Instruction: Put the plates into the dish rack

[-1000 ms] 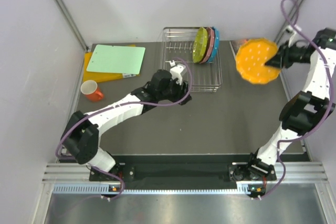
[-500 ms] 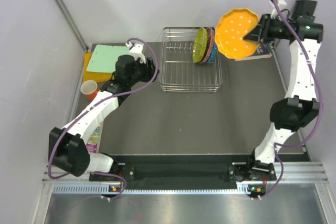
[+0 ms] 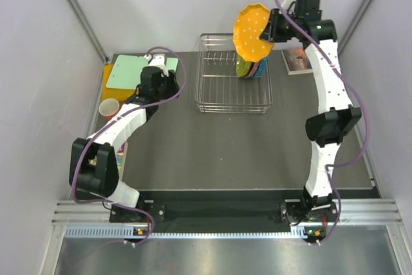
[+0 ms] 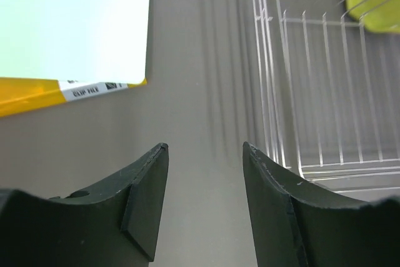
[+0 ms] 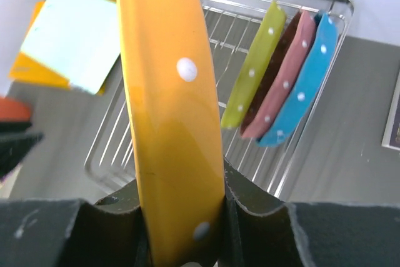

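Next, my right gripper releases the orange plate so that it stands on edge in the dish rack [image 3: 241, 67] [image 5: 230, 85], up against the yellow-green plate.
The silver wire dish rack [image 3: 222, 91] stands at the back middle of the table. The yellow-green [image 5: 253, 73], pink [image 5: 281, 82] and blue [image 5: 306, 85] plates stand on edge together at its right end. My right gripper [image 3: 271, 29] is shut on the orange plate [image 3: 251, 31] and holds it on edge in the air above the rack's back right part, over the standing plates. In the right wrist view the orange plate [image 5: 169, 104] sits between my fingers. My left gripper [image 4: 205, 154] is open and empty, low over the table between the cutting board and the rack's left side [image 4: 275, 92].
A green cutting board [image 3: 132, 72] on a yellow board lies at the back left. An orange mug [image 3: 109, 109] stands near the left edge. A small card or booklet [image 3: 297, 61] lies right of the rack. Cage walls close in at the back.
My right gripper carried the orange plate from the far right leftward and up, turning it edge-on over the rack. My left arm drew back from the rack's front to the cutting board's side.
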You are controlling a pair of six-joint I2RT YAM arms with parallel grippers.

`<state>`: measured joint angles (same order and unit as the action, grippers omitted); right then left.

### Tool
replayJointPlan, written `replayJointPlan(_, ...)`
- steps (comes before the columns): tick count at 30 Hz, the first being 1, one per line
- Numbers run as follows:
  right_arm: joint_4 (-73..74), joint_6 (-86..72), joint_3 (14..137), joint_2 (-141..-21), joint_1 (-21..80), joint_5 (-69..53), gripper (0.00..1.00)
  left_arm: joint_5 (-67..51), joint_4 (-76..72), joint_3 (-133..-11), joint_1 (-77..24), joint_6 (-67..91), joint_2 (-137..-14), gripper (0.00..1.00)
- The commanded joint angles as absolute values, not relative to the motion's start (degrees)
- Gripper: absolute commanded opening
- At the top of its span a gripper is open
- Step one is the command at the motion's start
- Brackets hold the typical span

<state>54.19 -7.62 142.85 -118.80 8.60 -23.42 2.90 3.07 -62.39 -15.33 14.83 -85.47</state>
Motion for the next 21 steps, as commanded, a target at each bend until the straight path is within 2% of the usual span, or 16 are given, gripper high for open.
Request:
replayJointPlan(1, 42.8, -11.6, 150.1, -120.4, 12.8, -7.1, 0.00, 3.1, 0.4, -62.9, -15.6, 14.2, -88.4, 0.56)
replayJointPlan(10, 38.2, -6.0, 157.1, -128.1, 21.0, 16.1, 0.00, 2.5, -1.3, -64.0, -16.0, 14.1, -93.2, 0.56)
replayJointPlan(21, 34.2, 1.3, 157.4, -132.4, 24.7, 23.7, 0.00, 0.3, -5.4, -60.7, -20.5, 18.1, -96.5, 0.55)
